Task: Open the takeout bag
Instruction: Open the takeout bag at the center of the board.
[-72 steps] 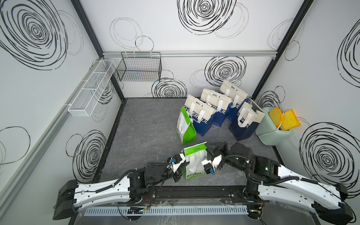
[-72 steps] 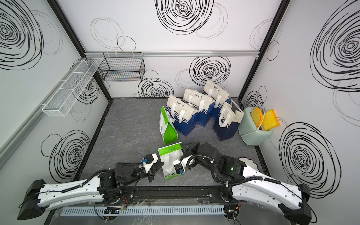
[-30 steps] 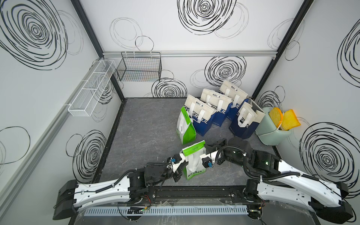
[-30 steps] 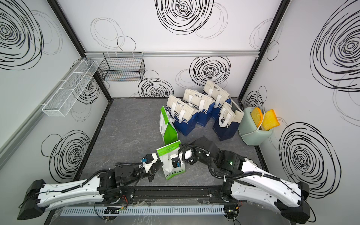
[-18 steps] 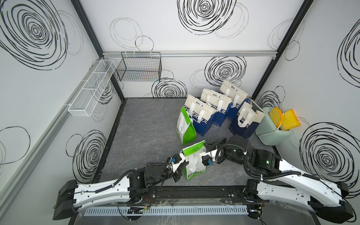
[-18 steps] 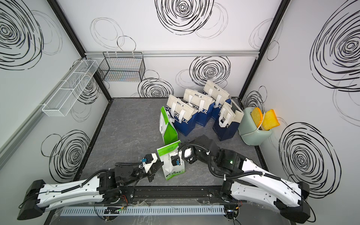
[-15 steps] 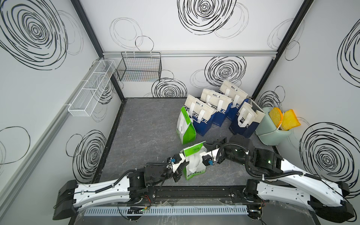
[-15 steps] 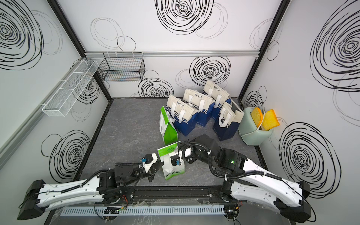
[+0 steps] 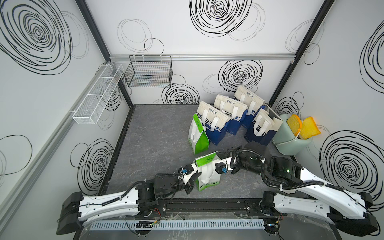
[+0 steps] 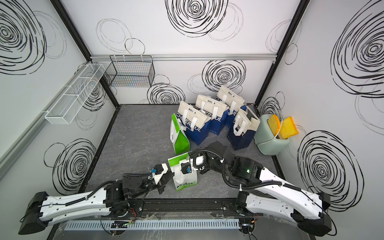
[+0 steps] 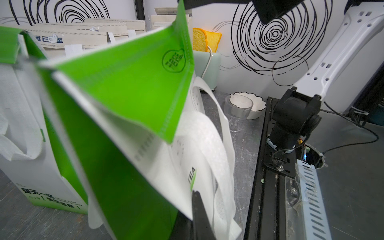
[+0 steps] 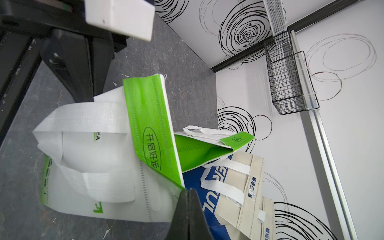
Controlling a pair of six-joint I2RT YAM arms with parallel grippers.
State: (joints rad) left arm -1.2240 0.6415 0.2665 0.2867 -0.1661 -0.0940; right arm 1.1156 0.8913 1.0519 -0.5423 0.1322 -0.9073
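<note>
I can see my right gripper pinching the green flap only at its far corner, so next I open it and take the flap by its printed oval (image 12: pixel 152 148) before I open the bag.
The takeout bag (image 9: pixel 208 177) (image 10: pixel 185 179) is white and green with white strap handles. It stands near the front edge in both top views. Its green top flap (image 9: pixel 205 159) (image 12: pixel 150 124) is raised and tilted. My left gripper (image 9: pixel 192 180) (image 11: pixel 197 205) is at the bag's left side, shut on the edge of its white front panel. From the right, my right gripper (image 9: pixel 217 156) (image 12: pixel 188 192) is shut on the flap's far corner. The bag's inside is hidden.
A second green and white bag (image 9: pixel 197 135) stands just behind. Several blue and beige bags (image 9: pixel 228 118) fill the back right beside a mint bin (image 9: pixel 291 141). A glass cup (image 11: pixel 239 113) and white bowl (image 11: pixel 252 104) sit near the right arm's base. Wire baskets (image 9: pixel 148 72) hang on the walls.
My right gripper has risen from the bag's right side and drawn back a little, bringing the green flap's corner up with it. The left arm has stayed still.
</note>
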